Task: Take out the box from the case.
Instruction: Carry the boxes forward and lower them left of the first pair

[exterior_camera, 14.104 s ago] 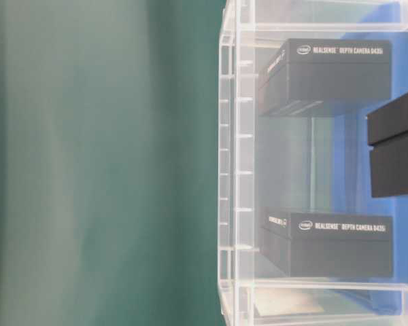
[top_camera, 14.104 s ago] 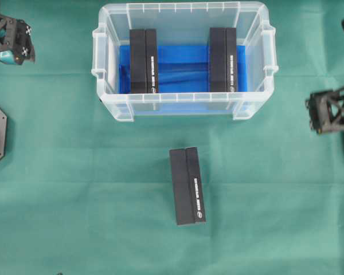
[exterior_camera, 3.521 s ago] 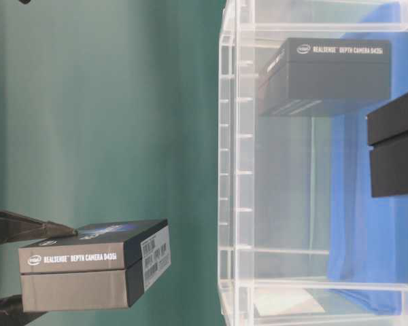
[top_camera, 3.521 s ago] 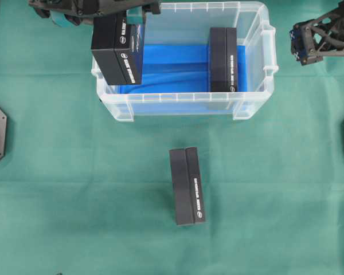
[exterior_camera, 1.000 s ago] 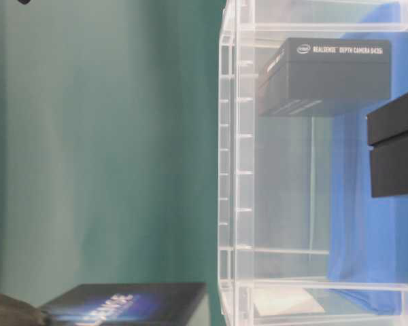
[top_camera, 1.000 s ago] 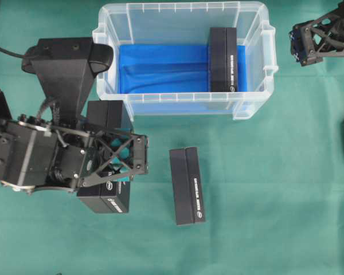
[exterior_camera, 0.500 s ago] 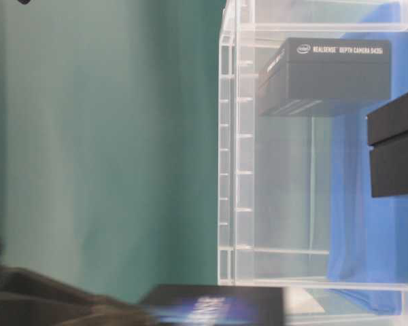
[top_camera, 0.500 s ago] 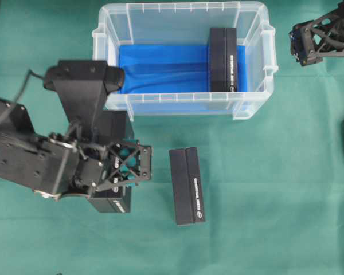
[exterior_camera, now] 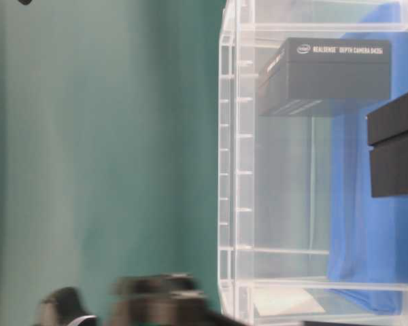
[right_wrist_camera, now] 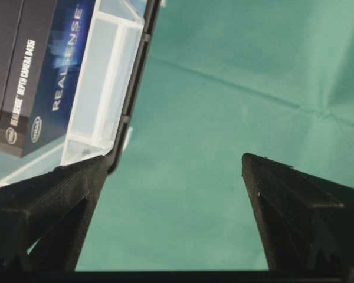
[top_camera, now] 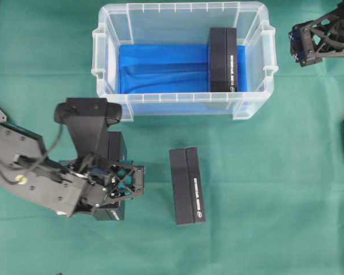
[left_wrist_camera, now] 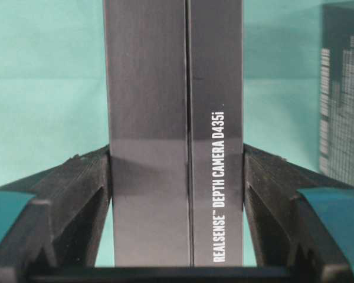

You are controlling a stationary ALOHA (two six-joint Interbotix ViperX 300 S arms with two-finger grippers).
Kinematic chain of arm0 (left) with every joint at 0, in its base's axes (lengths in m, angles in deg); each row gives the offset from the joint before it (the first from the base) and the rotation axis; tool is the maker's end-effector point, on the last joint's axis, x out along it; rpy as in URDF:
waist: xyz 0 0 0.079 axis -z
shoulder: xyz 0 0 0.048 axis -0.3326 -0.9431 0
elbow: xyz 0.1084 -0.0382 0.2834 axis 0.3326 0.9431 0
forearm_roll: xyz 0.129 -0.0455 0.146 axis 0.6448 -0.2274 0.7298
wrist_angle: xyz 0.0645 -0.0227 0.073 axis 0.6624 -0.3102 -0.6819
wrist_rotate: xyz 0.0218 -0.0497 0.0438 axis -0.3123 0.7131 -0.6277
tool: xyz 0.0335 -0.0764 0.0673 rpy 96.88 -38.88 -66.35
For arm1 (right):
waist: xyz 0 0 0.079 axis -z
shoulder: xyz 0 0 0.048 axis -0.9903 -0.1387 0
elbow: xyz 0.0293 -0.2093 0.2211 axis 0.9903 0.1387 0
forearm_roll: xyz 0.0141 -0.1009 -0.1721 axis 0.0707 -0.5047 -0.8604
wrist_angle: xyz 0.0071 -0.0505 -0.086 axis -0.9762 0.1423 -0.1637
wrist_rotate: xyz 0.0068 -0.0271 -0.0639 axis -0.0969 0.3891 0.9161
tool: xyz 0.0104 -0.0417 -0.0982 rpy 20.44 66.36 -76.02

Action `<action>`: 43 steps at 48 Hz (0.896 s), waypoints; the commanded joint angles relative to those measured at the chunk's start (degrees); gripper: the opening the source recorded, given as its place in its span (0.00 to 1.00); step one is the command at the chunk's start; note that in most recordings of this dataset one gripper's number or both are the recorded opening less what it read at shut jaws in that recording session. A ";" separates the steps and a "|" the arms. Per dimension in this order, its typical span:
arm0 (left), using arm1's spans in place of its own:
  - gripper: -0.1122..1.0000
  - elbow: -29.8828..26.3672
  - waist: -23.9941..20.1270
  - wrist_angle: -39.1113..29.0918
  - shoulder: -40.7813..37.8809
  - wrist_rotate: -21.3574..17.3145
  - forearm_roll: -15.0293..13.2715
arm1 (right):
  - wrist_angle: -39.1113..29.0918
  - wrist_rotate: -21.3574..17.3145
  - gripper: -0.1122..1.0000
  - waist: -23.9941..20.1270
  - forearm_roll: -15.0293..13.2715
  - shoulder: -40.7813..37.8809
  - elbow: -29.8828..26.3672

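My left gripper is holding a black box. It will release it on the green cloth (top_camera: 120, 185), close beside the black box that lies there.
The case (top_camera: 183, 104) is a clear tub with a blue liner at the back of the green cloth. One black box (top_camera: 223, 60) stands inside it on the right, and it also shows in the table-level view (exterior_camera: 326, 68). My left gripper (top_camera: 112, 186) is shut on another black box (top_camera: 116, 150), held low over the cloth in front of the case's left end. In the left wrist view both fingers (left_wrist_camera: 82, 188) press the sides of this box (left_wrist_camera: 176, 118). I cannot tell if it touches the cloth. My right gripper (top_camera: 303, 46) is open and empty beside the case's right end.
A third black box (top_camera: 187, 186) lies on the cloth in front of the case, just right of my left gripper; it shows at the left wrist view's right edge (left_wrist_camera: 345, 88). The right wrist view shows the case corner (right_wrist_camera: 115, 76) and bare cloth between the open fingers.
My left arm has moved nearer the front of the table and lower with the box. In the table-level view the box has dropped out of sight and the blurred arm shows instead. The right arm has stayed still.
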 commanded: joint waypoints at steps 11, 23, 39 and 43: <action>0.65 0.88 0.79 5.71 -3.25 0.18 0.35 | 0.09 0.09 0.94 0.00 -0.18 0.00 -0.62; 0.65 3.69 0.70 9.05 -2.02 0.09 0.35 | 0.09 0.09 0.94 0.00 -0.18 -0.09 -0.70; 0.65 5.45 0.09 14.68 -0.97 0.09 -0.18 | 0.09 0.09 0.94 0.00 -0.18 -0.18 -0.70; 0.65 5.45 0.09 14.77 -0.88 -0.09 -0.62 | 0.09 0.18 0.94 -0.09 -0.18 -0.18 -0.70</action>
